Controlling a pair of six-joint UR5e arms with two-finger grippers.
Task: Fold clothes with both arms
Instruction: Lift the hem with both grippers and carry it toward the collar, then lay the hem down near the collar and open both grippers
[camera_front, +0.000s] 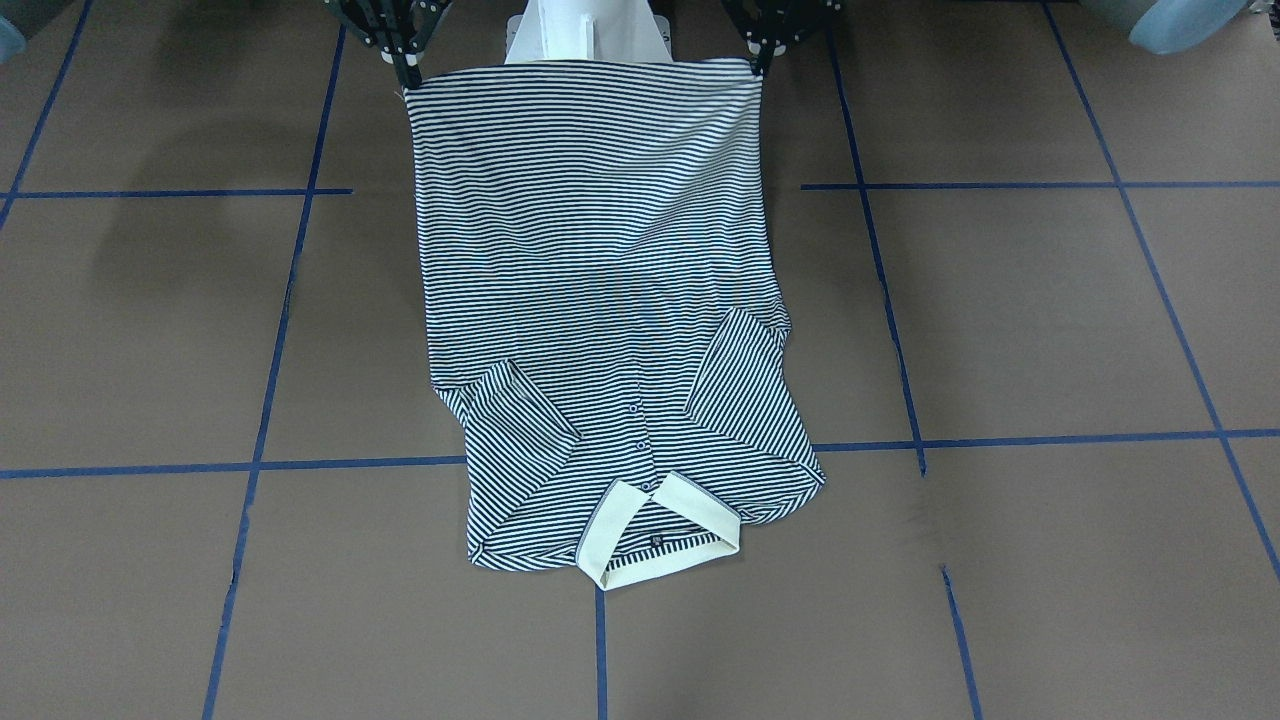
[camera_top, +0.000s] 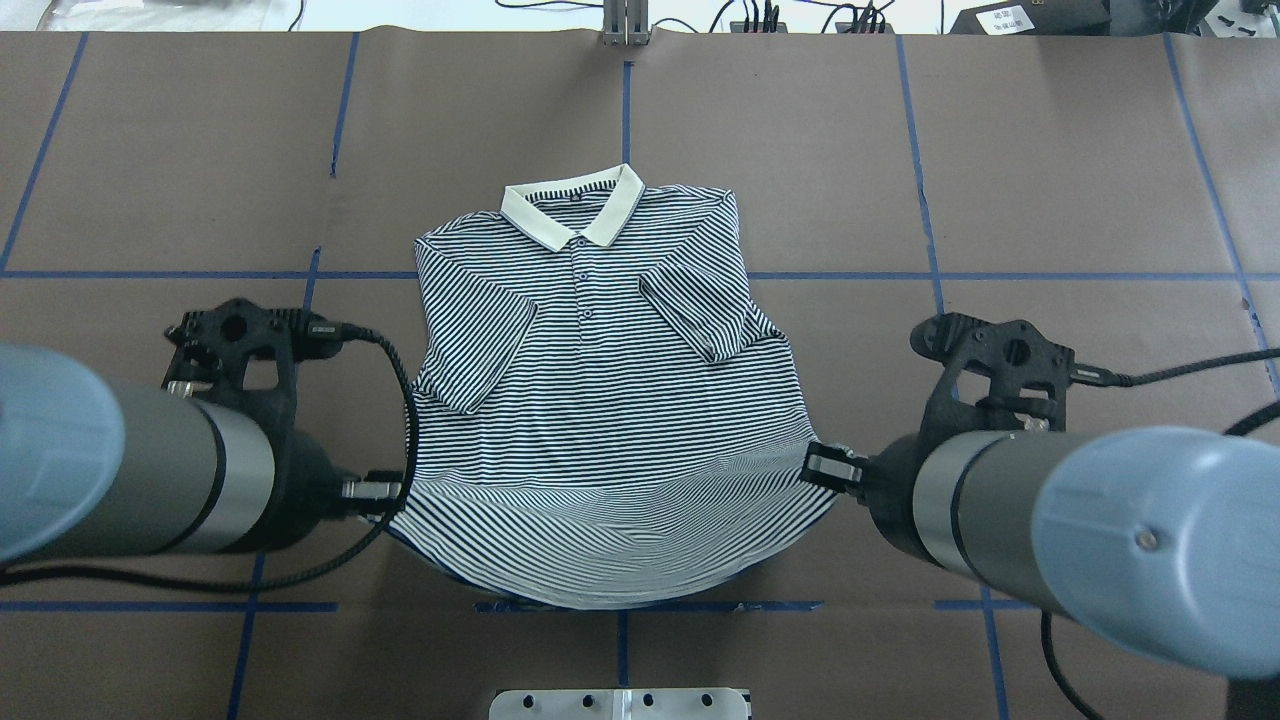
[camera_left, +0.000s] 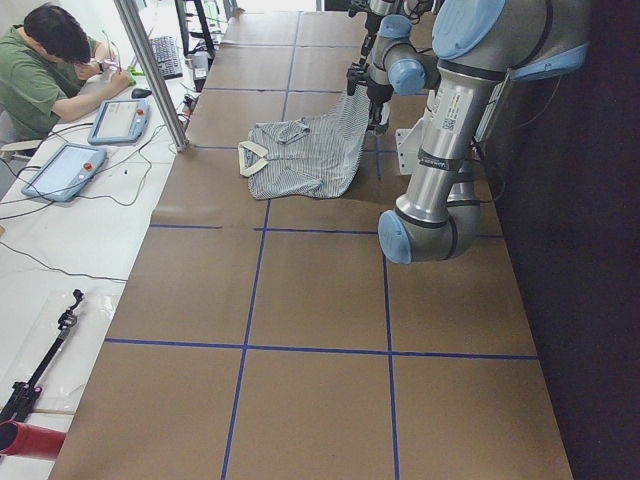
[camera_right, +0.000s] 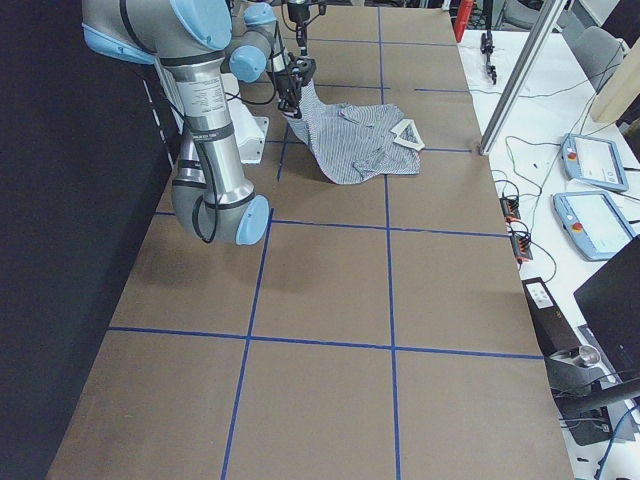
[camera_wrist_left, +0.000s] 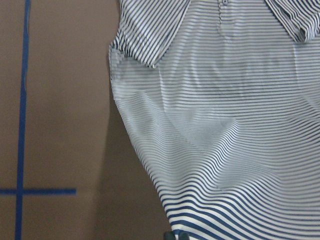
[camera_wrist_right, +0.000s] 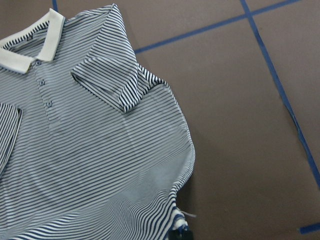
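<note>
The hem corner, now raised off the table, will be let go by my left gripper at the shirt's outer shoulder tip (camera_front: 833, 469), next to the folded-in sleeve.
The navy-and-white striped polo shirt (camera_top: 600, 400) lies front up, its cream collar (camera_top: 570, 215) away from the robot and both short sleeves folded in over the chest. Its hem is raised off the table and stretched between my two grippers. My left gripper (camera_top: 388, 490) is shut on the hem's left corner; it is at the top right of the front-facing view (camera_front: 758, 58). My right gripper (camera_top: 825, 465) is shut on the hem's right corner; it is at the top left of the front-facing view (camera_front: 406, 70). The wrist views show the shirt from each hem corner (camera_wrist_left: 225, 125) (camera_wrist_right: 90, 150).
The white pedestal base (camera_top: 620, 703) stands just behind the raised hem. Blue tape lines (camera_top: 900, 276) cross the brown table. An operator (camera_left: 40, 70) sits with teach pendants (camera_left: 65, 170) on the white bench across the table from the robot, by a metal post (camera_left: 150, 70).
</note>
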